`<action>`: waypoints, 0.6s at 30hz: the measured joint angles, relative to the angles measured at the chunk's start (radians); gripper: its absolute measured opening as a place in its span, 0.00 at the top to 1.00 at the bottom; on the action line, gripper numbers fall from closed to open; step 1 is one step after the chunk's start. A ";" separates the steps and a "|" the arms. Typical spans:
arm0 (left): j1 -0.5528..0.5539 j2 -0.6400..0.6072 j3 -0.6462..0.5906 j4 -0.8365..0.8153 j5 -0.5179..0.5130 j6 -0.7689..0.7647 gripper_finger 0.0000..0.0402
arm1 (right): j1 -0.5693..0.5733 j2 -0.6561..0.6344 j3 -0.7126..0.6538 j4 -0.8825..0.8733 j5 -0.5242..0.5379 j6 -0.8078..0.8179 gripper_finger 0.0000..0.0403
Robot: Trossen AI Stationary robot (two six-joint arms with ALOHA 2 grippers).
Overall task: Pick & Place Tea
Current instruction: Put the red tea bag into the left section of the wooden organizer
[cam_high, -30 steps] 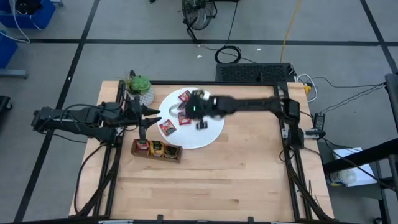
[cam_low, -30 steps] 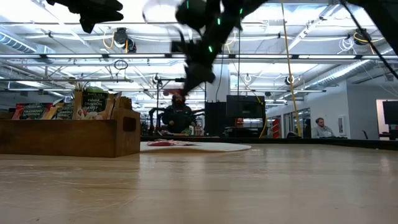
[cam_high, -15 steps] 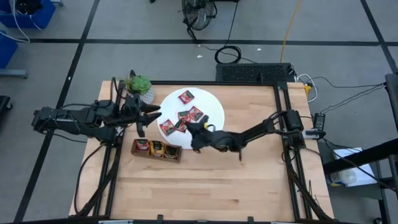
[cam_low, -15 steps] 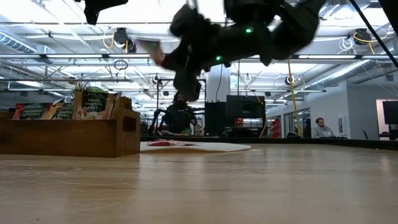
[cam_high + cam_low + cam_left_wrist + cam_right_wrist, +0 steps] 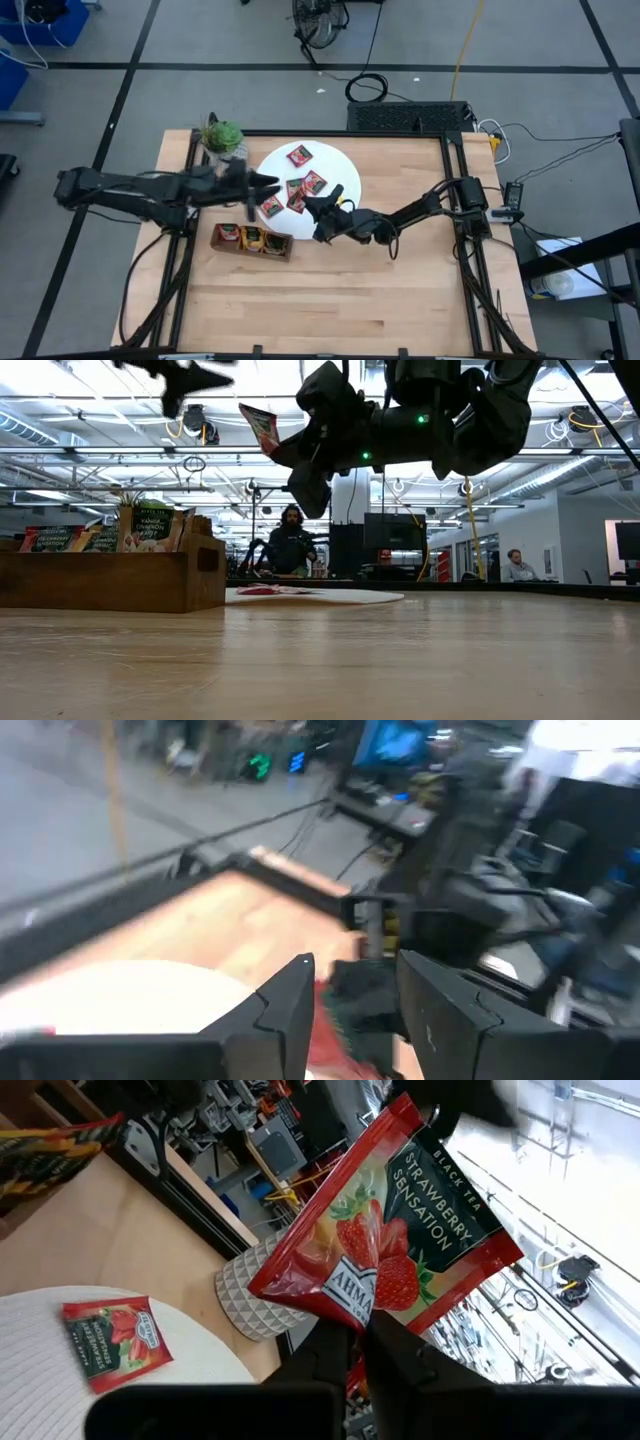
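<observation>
The red strawberry sachet is to be held up over the white disc by my right gripper while my left gripper closes on its loose end (image 5: 294, 204) (image 5: 327, 1034).
A white disc (image 5: 340, 170) on the table carries several red tea sachets (image 5: 299, 155). My right gripper (image 5: 360, 1345) hangs over the disc's near rim, shut on one red strawberry sachet (image 5: 385, 1230), which also shows in the low view as a raised sachet (image 5: 261, 428). My left gripper (image 5: 270, 185) hovers open over the disc's left rim with nothing between its fingers (image 5: 290, 1010). It points at the right gripper. The wooden tray (image 5: 285, 247) near the disc holds some sachets. My right gripper pinches the sachet between its two fingers at one edge (image 5: 366, 1312). The fingers come about level from the table's right, tipped slightly up. The sachet sticks up and outward beyond the fingertips, tilted, lifted clear of the disc.
A small green potted plant (image 5: 222, 137) in a pale pot (image 5: 250, 1295) stands at the far left corner, beside the disc. The tray (image 5: 110, 575) sits left of centre. Bare wood lies toward the near and right edges. People sit in the room beyond the table.
My right gripper has swung from above the disc's middle toward its near rim and risen, tipping from pointing down to about level, with the sachet carried along clear of the disc. My left gripper has moved toward the table's right, over the disc's left rim.
</observation>
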 joint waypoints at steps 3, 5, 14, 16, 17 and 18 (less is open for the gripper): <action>0.038 0.127 0.027 0.013 -0.005 -0.126 0.63 | 0.000 0.000 0.000 0.000 -0.005 -0.003 0.98; 0.077 0.191 0.084 -0.029 0.056 -0.187 0.63 | 0.000 0.000 0.000 -0.002 -0.004 -0.004 0.98; 0.127 0.343 0.317 -0.346 0.306 -0.262 0.63 | -0.001 0.000 0.000 -0.036 0.023 0.000 0.98; 0.118 0.364 0.330 -0.359 0.309 -0.264 0.63 | -0.001 0.000 0.000 -0.041 0.023 0.000 0.98; 0.114 0.372 0.332 -0.364 0.309 -0.265 0.63 | -0.001 0.000 0.000 -0.042 0.023 0.000 0.98; 0.111 0.381 0.333 -0.371 0.309 -0.265 0.63 | -0.001 0.000 0.000 -0.043 0.023 0.000 0.98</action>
